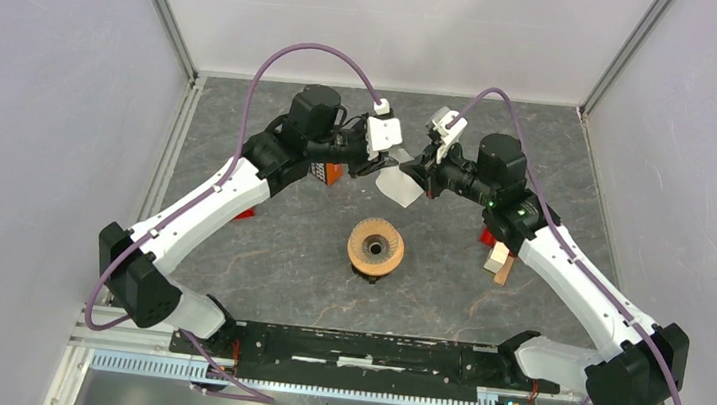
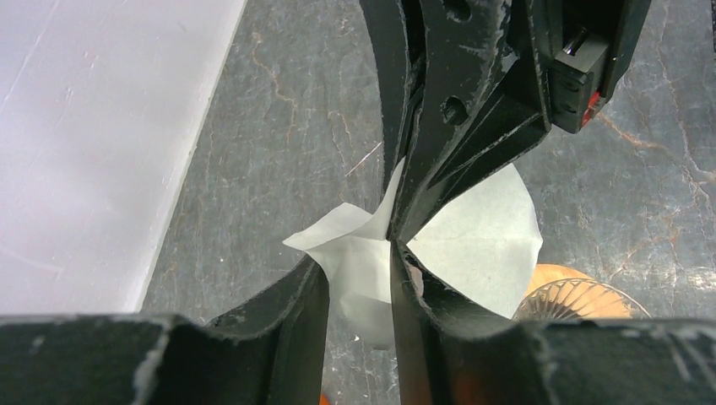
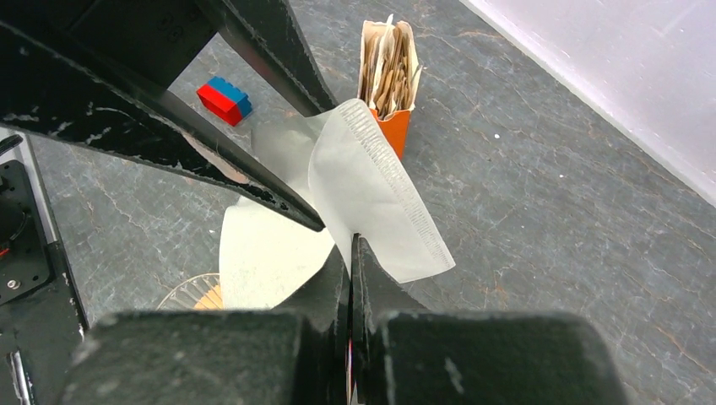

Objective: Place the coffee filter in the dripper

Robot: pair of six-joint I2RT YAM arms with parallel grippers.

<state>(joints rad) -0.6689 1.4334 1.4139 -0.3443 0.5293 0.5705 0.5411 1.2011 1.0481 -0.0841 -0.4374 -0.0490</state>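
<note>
The filter's corner folds out past my left gripper's fingers, which are still parted around the loose paper, so my left gripper should close next to pinch the filter (image 2: 359,270) while my right gripper holds it.
The white paper coffee filter (image 1: 398,187) hangs in the air between my two grippers, behind the dripper (image 1: 376,248), a clear ribbed glass cone with a tan wooden ring standing mid-table. My right gripper (image 3: 350,240) is shut on one edge of the filter (image 3: 371,194). My left gripper (image 2: 355,257) is open, its fingers straddling a loose layer of the filter (image 2: 473,236), which is spread partly apart. The dripper shows low in the left wrist view (image 2: 583,295) and in the right wrist view (image 3: 190,295), below the filter.
An orange holder with brown paper filters (image 3: 388,67) stands behind the left arm (image 1: 329,172). A red and blue block (image 3: 225,99) lies on the table. A wooden block (image 1: 501,263) sits by the right arm. Grey walls close in the left, right and back.
</note>
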